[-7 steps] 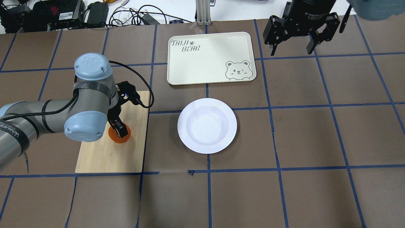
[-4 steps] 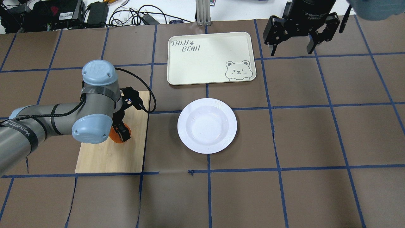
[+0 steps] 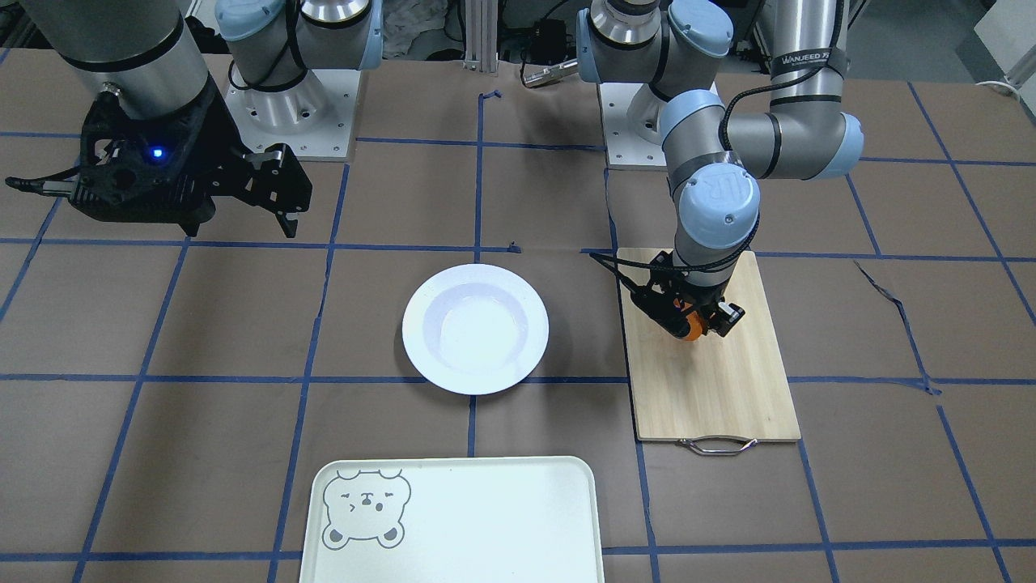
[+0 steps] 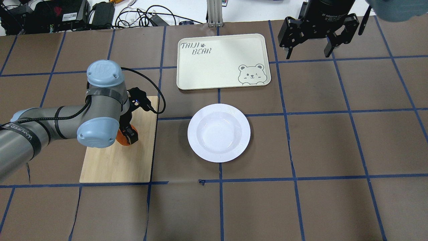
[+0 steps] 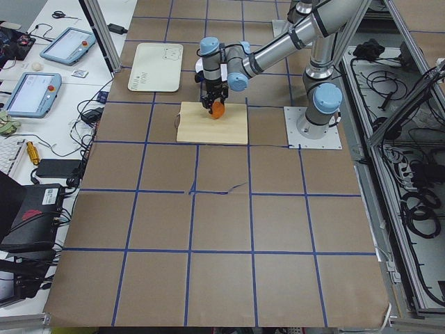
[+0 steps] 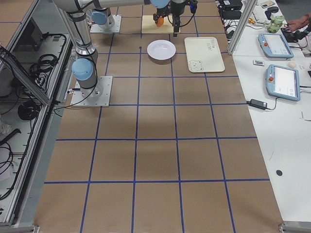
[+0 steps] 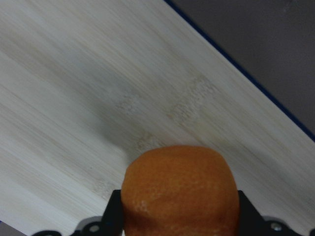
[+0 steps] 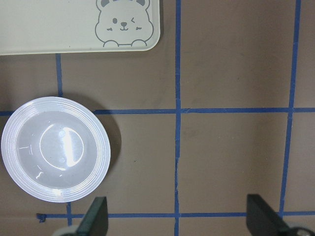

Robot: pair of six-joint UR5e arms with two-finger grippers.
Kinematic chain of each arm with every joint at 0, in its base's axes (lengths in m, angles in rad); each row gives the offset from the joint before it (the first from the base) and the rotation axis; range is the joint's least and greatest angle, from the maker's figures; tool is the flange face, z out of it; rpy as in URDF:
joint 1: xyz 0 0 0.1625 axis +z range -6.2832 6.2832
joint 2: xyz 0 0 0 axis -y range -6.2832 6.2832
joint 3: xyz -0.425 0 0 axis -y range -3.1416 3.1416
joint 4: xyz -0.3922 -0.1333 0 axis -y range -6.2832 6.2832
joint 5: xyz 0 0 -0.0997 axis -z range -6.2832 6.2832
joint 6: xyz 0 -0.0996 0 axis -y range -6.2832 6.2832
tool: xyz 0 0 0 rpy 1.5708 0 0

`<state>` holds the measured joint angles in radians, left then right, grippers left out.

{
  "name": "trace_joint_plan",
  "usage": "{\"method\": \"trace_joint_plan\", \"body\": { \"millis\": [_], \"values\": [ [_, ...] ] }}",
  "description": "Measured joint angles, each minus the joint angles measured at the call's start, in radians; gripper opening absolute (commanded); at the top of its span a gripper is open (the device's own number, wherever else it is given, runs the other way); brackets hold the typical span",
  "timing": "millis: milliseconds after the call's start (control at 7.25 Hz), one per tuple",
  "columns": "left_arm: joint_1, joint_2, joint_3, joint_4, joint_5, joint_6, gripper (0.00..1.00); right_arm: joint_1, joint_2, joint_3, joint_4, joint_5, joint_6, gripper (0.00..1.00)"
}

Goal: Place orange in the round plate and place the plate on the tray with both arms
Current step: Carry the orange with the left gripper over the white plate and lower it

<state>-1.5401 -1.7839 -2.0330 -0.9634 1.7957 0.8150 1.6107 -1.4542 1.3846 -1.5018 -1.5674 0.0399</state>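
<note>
The robot's left gripper should release the orange near the middle of the empty white round plate (image 3: 481, 319).
My left gripper (image 4: 126, 136) is shut on the orange (image 4: 123, 139), which sits low over the bamboo board. The orange (image 7: 179, 191) fills the bottom of the left wrist view between both black fingers. From the front the orange (image 3: 689, 325) peeks out under the wrist, with the left gripper (image 3: 688, 320) around it. The white round plate (image 4: 219, 133) lies empty at mid-table, also in the plate (image 3: 475, 328) front view. The cream tray (image 4: 222, 62) with a bear face lies beyond it. My right gripper (image 4: 312, 45) hangs open and empty, high at the far right.
The bamboo cutting board (image 4: 117, 164) with a metal handle (image 3: 716, 444) lies left of the plate. In the right wrist view the plate (image 8: 55, 149) and a tray (image 8: 59, 24) corner show below the open right gripper (image 8: 179, 219). Cables and boxes (image 4: 67, 13) line the far edge.
The left arm's wrist and elbow moved down a little, and the orange moved with the fingers. The right arm held still.
</note>
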Motion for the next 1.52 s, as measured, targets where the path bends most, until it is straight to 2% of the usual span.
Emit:
{"method": "trace_joint_plan", "body": {
  "millis": [276, 690, 1103, 1241, 1379, 1517],
  "values": [
    [-0.044, 0.002, 0.067, -0.047, -0.097, -0.261, 0.08, 0.0, 0.0, 0.001, 0.0, 0.0, 0.0, 1.0],
    [-0.227, -0.023, 0.12, -0.06, -0.234, -0.78, 0.09, 0.0, 0.0, 0.001, 0.0, 0.0, 0.0, 1.0],
    [-0.392, -0.098, 0.148, 0.018, -0.271, -1.188, 0.1, -0.001, 0.0, 0.001, -0.001, -0.002, -0.008, 1.0],
    [-0.43, -0.13, 0.15, 0.059, -0.273, -1.261, 0.19, -0.001, 0.0, 0.001, 0.0, -0.002, -0.009, 1.0],
    [-0.449, -0.157, 0.15, 0.085, -0.273, -1.295, 0.48, -0.002, 0.0, 0.001, 0.0, -0.002, -0.009, 1.0],
    [-0.458, -0.173, 0.151, 0.098, -0.272, -1.303, 0.74, -0.002, 0.0, 0.001, 0.0, -0.001, -0.009, 1.0]
  ]
}}
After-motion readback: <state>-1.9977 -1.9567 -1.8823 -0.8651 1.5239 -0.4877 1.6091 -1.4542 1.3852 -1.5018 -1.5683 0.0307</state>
